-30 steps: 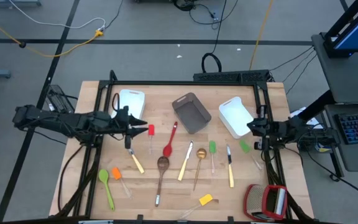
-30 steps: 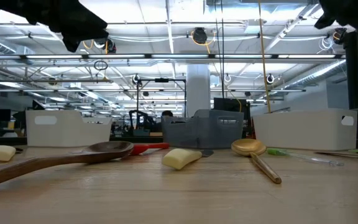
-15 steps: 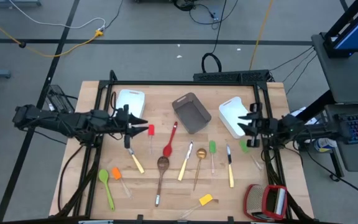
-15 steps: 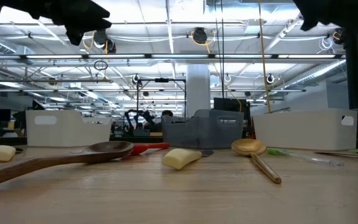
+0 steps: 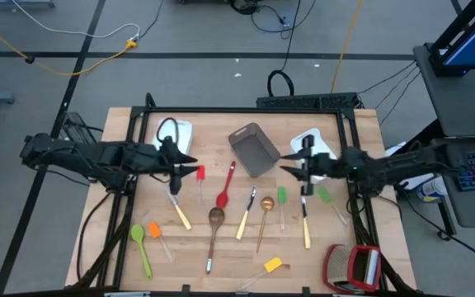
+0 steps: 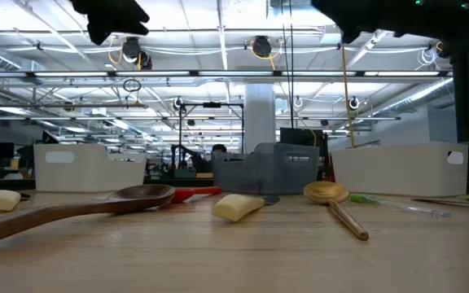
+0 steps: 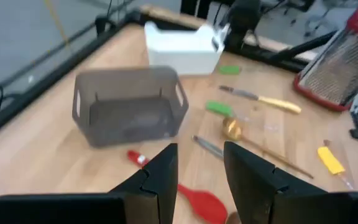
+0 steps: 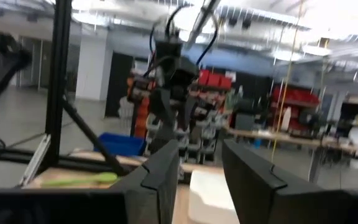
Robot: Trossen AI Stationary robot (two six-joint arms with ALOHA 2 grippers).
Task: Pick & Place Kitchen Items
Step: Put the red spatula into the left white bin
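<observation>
My left gripper is to go to the red spatula next and close on the base of its head (image 5: 200, 176), by the spatula's clear handle.
The kitchen items lie flat on the wooden table (image 5: 122, 198): a red spatula (image 5: 200, 174), a red spoon (image 5: 224, 190), a wooden spoon (image 5: 214, 221), a gold spoon (image 5: 265, 209), pale-handled knives (image 5: 245, 214) (image 5: 305, 221), a green spatula (image 5: 282, 198), a green spoon (image 5: 141, 245), an orange spatula (image 5: 155, 231) and a yellow piece (image 5: 273, 265). My left gripper (image 5: 188, 162) hovers open beside the red spatula, above the table. My right gripper (image 5: 287, 169) hangs open in front of the right white bin (image 5: 316, 142), above the green spatula. Neither holds anything.
A grey bin (image 5: 254, 149) stands at the far middle, and a white bin (image 5: 174, 134) at the far left. A red-and-silver grater (image 5: 353, 266) lies at the near right corner. A black frame (image 5: 246, 110) runs along the table's edges.
My right gripper has travelled from the table's right edge toward the middle, passing over the right white bin, and its fingers have spread open on the way. The utensils have not moved.
</observation>
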